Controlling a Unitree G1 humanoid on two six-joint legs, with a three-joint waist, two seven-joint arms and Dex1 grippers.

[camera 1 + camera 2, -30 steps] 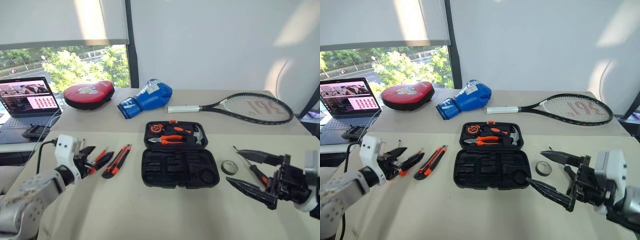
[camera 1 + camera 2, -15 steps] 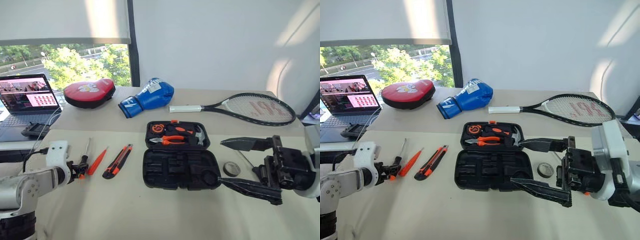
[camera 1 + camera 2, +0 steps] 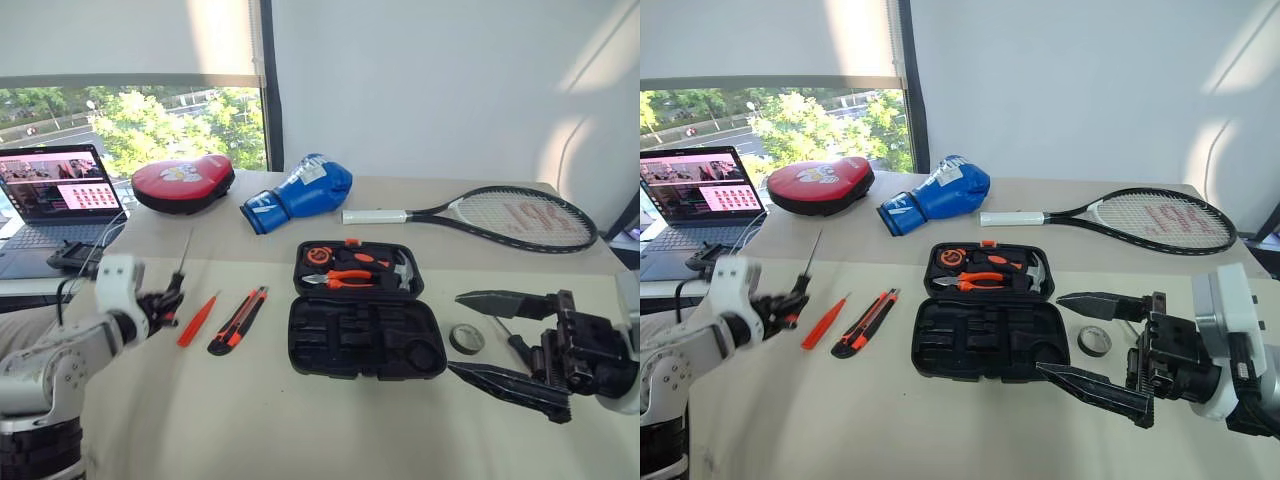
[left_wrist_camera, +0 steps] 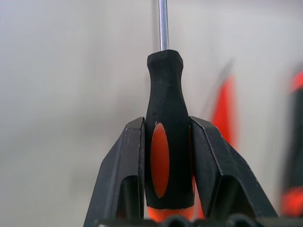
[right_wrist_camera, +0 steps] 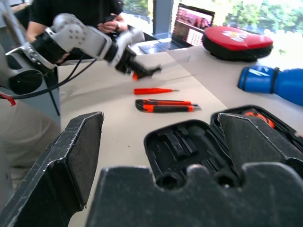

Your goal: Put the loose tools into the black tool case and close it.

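Note:
I should use my left gripper to set the screwdriver down in the black tool case's near half (image 3: 345, 307), along the hinge below the pliers. The screwdriver is now held off the table.
My left gripper (image 3: 165, 303) is shut on the orange-and-black handle of a screwdriver (image 4: 163, 94), held off the table at the left with its shaft (image 3: 184, 255) pointing up and away. Just right of it, a slim orange tool (image 3: 197, 320) and an orange-black utility knife (image 3: 237, 320) lie on the table. The black tool case (image 3: 365, 335) lies open in the middle. A grey tape roll (image 3: 466, 339) sits at its right. Over the tape, my right gripper (image 3: 455, 333) is open and holds nothing. It partly hides a second screwdriver (image 3: 517, 346).
Pliers (image 3: 345, 277), a hammer and a round tape measure sit in the case's far half. Behind are a blue boxing glove (image 3: 300, 192), a red pad (image 3: 182, 183) and a tennis racket (image 3: 510, 215). A laptop (image 3: 55, 195) stands at the far left. A person (image 5: 71, 9) sits beyond the table's left end.
My left gripper has shut on the screwdriver's handle and lifted it off the table, shaft now tilted up. The right gripper stays open, having risen and sunk back.

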